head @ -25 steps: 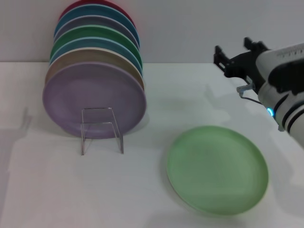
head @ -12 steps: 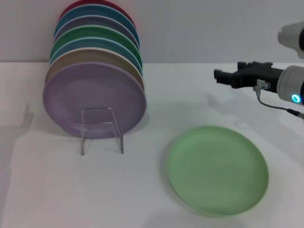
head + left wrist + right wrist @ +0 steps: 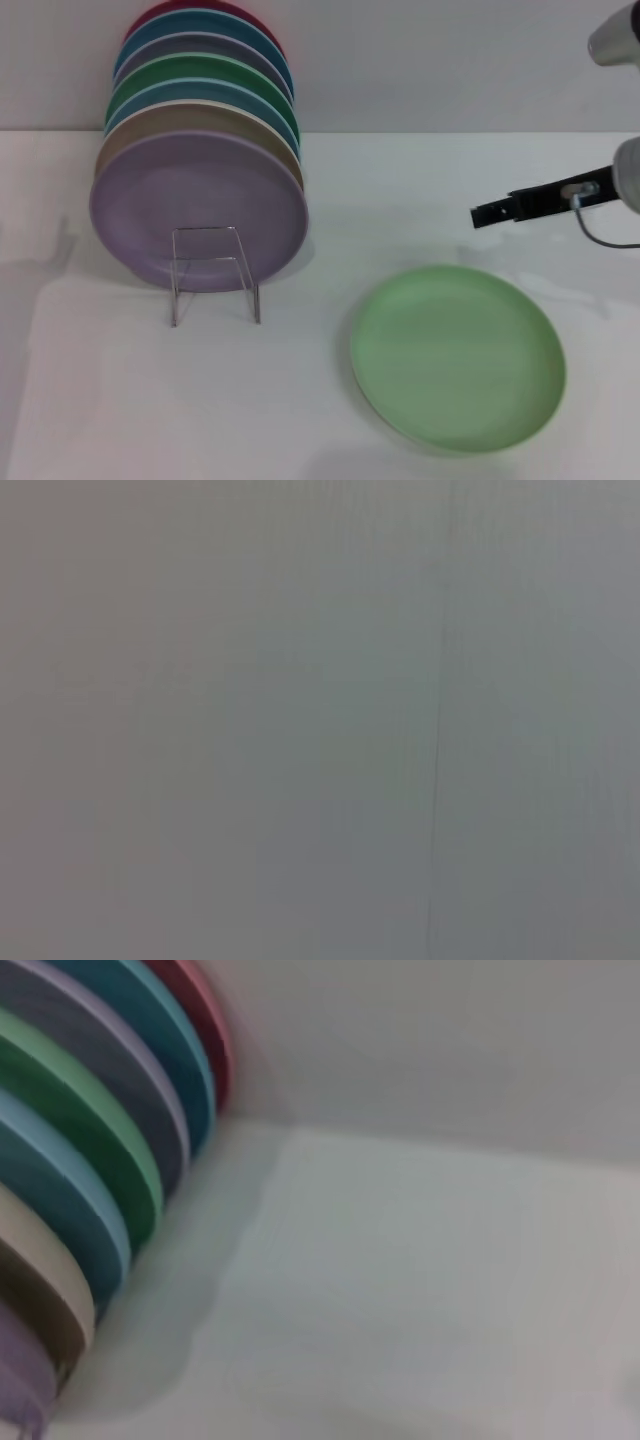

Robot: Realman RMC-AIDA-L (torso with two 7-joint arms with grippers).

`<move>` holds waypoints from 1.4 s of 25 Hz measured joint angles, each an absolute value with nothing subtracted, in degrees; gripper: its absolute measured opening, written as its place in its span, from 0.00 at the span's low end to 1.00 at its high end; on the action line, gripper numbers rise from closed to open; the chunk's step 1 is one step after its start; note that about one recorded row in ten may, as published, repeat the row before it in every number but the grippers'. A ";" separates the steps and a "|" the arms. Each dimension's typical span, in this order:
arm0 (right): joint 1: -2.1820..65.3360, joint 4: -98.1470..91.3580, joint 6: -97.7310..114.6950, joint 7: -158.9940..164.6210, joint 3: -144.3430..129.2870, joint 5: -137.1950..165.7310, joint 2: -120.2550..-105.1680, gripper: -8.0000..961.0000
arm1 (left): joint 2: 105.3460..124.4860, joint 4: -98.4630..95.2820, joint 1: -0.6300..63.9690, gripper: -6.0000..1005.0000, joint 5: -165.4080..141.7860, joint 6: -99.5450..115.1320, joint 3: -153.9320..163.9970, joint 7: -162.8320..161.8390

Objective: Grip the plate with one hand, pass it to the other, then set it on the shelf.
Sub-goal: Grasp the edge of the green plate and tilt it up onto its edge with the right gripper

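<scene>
My right gripper needs to grip the rim of the light mint-green plate at the side (image 3: 550, 326) farthest from the wire rack.
The light mint-green plate (image 3: 458, 357) lies flat on the white table at the front right, with nothing touching it. My right gripper (image 3: 487, 214) hangs above the table just beyond the plate's far rim. It points left and shows edge-on as one thin black bar. The shelf is a thin wire rack at the left, and its squarish front loop (image 3: 213, 272) stands in front of the lilac plate (image 3: 198, 210). My left gripper is out of view; the left wrist view shows only a blank grey surface.
Several coloured plates stand on edge in the rack, the lilac one in front, then tan (image 3: 130, 135), blue, dark green (image 3: 200, 68) and more behind. The right wrist view shows their rims (image 3: 95, 1150) and bare table (image 3: 420, 1280). A grey wall closes off the back.
My right gripper has turned from a face-on pose with two spread fingers to edge-on. It has dropped lower, nearer the green plate's far rim. The plates have not moved.
</scene>
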State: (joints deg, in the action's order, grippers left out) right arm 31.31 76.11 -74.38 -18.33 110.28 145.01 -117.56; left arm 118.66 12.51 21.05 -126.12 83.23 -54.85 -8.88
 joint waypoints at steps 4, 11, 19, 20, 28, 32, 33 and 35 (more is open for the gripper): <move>33.95 74.69 -81.40 -16.68 114.17 146.01 -116.99 0.76 | 118.67 12.57 21.06 0.86 -126.13 83.22 -54.84 -8.88; 34.79 72.92 -86.70 -14.65 115.20 146.60 -116.75 0.76 | 118.65 12.57 21.32 0.86 -126.12 83.23 -54.85 -8.87; 34.43 69.58 -87.89 -13.89 115.60 149.34 -116.72 0.76 | 118.65 12.57 21.68 0.86 -126.12 83.23 -55.35 -8.87; 34.32 69.57 -87.94 -13.87 115.89 149.54 -116.72 0.76 | 118.64 12.57 21.70 0.86 -126.12 83.23 -55.35 -8.87; 34.10 66.47 -87.96 -14.08 116.17 149.68 -116.94 0.76 | 118.65 12.57 21.80 0.86 -126.12 83.23 -55.37 -8.88; 34.10 64.51 -86.94 -14.61 116.06 149.68 -117.06 0.76 | 118.65 12.57 21.57 0.86 -126.13 83.23 -55.37 -8.87; 34.10 64.13 -86.72 -14.69 116.05 149.68 -117.06 0.76 | 118.65 12.57 21.49 0.86 -126.13 83.23 -55.37 -8.87; 34.12 63.30 -86.22 -14.81 116.03 149.68 -117.07 0.76 | 118.65 12.57 21.38 0.86 -126.12 83.23 -55.37 -8.87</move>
State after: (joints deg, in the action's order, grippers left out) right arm 34.12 63.30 -86.22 -14.81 116.03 149.68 -117.07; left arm 118.65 12.57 21.38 -126.12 83.23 -55.37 -8.87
